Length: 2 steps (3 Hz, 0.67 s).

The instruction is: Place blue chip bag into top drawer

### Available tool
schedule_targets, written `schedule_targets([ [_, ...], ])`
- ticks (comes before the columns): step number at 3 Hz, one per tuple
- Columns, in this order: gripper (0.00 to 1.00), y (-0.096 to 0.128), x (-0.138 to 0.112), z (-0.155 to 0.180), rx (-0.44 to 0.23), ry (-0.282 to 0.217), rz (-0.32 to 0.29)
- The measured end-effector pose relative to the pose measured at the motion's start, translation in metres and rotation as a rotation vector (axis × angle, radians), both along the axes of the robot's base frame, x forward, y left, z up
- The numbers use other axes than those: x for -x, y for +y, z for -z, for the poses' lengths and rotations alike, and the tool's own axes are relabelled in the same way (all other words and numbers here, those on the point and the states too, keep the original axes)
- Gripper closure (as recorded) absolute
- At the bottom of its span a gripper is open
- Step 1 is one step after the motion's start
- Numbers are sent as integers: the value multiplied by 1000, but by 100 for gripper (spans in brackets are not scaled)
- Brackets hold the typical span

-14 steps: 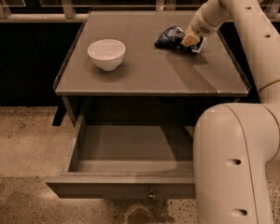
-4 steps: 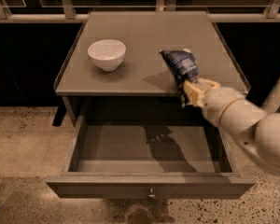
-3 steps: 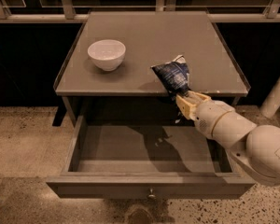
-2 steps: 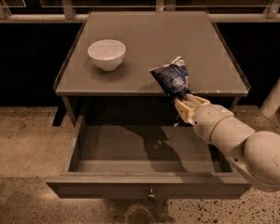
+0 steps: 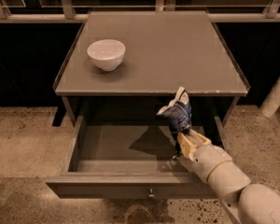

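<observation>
My gripper is holding the blue chip bag and will let go of it on the bottom of the drawer near the side (image 5: 183, 143) closest to my arm.
The blue chip bag (image 5: 178, 113) is a crumpled navy foil bag with white patches. My gripper (image 5: 184, 141) is shut on its lower end and holds it upright in the air over the right part of the open top drawer (image 5: 130, 186). The drawer is pulled out from under the table top, and its flat front panel carries a small round knob (image 5: 150, 193). The bag's shadow falls on the drawer floor. My arm comes in from the lower right.
A white bowl (image 5: 106, 54) stands on the left of the grey table top (image 5: 177, 45). A railing runs along the back. A white post (image 5: 276, 97) stands at the right. The floor is speckled stone.
The bag has been lifted off the table top, carried forward over its front edge, and lowered toward the open drawer. The bowl has not moved.
</observation>
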State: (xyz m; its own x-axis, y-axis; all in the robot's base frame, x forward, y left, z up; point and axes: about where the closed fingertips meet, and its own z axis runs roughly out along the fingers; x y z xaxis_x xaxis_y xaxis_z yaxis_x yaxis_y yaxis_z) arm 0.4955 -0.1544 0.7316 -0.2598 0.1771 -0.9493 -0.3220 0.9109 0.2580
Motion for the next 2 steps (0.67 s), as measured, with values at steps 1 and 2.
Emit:
schedule_targets([
  [1, 100, -12, 14, 38, -74, 49, 57],
  [2, 100, -17, 17, 51, -104, 78, 77],
])
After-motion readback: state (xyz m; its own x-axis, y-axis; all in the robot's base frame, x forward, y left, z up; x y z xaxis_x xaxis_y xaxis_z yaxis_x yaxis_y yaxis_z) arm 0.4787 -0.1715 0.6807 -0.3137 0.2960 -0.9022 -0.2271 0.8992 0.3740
